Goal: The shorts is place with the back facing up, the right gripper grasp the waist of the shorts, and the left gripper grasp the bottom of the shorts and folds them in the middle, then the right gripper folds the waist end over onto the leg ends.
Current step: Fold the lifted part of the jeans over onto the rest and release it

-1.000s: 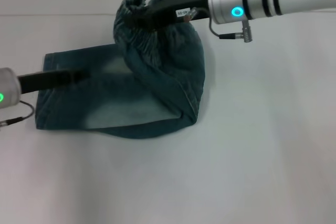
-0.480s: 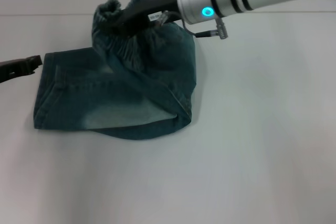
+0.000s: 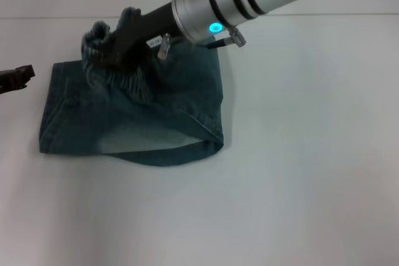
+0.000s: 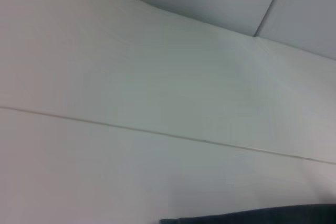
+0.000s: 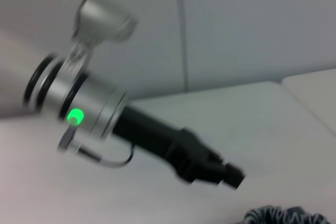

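Note:
I need to release the puckered waist with my right gripper on the flat denim just in from the leg-end hems (image 3: 91, 102).
The blue denim shorts (image 3: 140, 123) lie folded lengthwise on the white table, leg ends (image 3: 51, 113) at the left. My right gripper (image 3: 118, 40), black with a small white label, is shut on the puckered waist (image 3: 96, 45) and holds it raised above the left half of the shorts, near the leg ends. The denim under it is doubled over, with the crease at the right (image 3: 215, 132). My left gripper (image 3: 19, 78) sits off the cloth at the far left edge. It also shows in the right wrist view, the left gripper (image 5: 231, 174) above the waist (image 5: 283, 216).
The white table (image 3: 299, 172) spreads to the right and front of the shorts. A seam line (image 3: 324, 15) runs across the table at the back, short of the wall. The left wrist view shows table and a thin strip of denim (image 4: 247, 216).
My right gripper has carried the waist leftward over the shorts, from above the right end to near the leg ends. My left gripper has pulled back off the cloth to the left.

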You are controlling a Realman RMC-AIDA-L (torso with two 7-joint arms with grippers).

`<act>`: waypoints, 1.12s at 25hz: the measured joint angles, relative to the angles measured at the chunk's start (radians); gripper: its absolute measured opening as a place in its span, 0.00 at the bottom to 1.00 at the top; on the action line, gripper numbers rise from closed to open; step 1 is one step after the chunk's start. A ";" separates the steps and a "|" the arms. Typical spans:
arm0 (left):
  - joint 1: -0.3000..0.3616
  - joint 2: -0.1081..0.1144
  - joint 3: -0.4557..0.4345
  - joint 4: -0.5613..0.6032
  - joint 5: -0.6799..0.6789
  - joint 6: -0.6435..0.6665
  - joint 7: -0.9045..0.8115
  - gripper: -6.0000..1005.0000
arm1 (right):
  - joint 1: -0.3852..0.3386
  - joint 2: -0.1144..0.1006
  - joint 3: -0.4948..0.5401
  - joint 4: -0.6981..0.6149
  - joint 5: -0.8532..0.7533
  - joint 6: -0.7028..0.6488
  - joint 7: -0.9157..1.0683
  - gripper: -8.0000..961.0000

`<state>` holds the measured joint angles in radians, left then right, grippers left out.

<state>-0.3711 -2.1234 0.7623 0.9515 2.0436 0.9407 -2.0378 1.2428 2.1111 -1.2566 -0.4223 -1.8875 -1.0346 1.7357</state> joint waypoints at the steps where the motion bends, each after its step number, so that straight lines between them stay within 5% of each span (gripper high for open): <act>1: 0.003 -0.002 0.000 0.004 0.000 -0.001 0.000 0.05 | 0.001 0.000 -0.030 -0.006 0.001 0.005 -0.005 0.11; 21: 0.016 -0.025 0.008 0.010 0.001 0.000 0.008 0.05 | 0.025 0.003 -0.100 -0.019 0.028 0.072 -0.133 0.11; 28: 0.016 -0.026 0.010 0.011 0.001 0.002 0.008 0.05 | 0.027 0.005 -0.219 -0.017 0.106 0.065 -0.193 0.11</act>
<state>-0.3549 -2.1493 0.7726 0.9625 2.0447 0.9425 -2.0294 1.2700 2.1165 -1.4752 -0.4391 -1.7815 -0.9698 1.5422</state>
